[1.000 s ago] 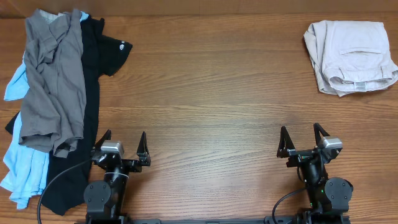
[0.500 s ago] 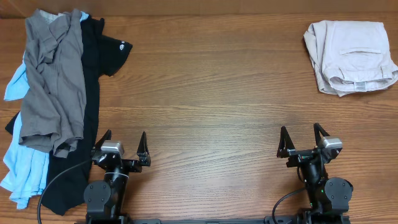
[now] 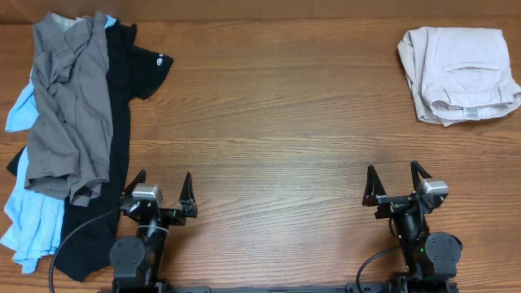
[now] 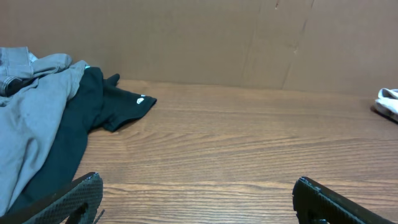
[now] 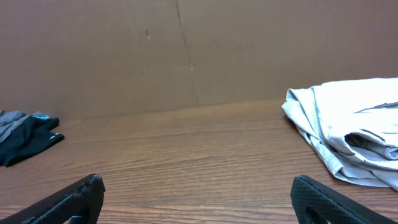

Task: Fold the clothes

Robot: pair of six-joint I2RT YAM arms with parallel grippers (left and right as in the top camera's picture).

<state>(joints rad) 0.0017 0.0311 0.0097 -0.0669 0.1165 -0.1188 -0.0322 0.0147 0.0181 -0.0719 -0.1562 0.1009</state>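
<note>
The robot's left gripper will next move to the middle of the grey-olive shorts (image 3: 67,127) on top of the pile and close on them there.
A pile of clothes lies at the table's left side: grey-olive shorts (image 3: 72,106) on top, a black T-shirt (image 3: 122,98) under them, a light-blue shirt (image 3: 28,216) at the bottom left. The pile also shows in the left wrist view, grey shorts (image 4: 31,118) over the black T-shirt (image 4: 93,112). A folded white garment (image 3: 457,73) lies at the far right, also in the right wrist view (image 5: 354,130). My left gripper (image 3: 161,189) is open and empty at the front, just right of the pile. My right gripper (image 3: 396,182) is open and empty at the front right.
A brown cardboard wall (image 4: 199,37) stands along the table's far edge. A black cable (image 3: 69,240) runs from the left arm over the black T-shirt's lower end. Bare wood table (image 3: 277,122) lies between the pile and the white garment.
</note>
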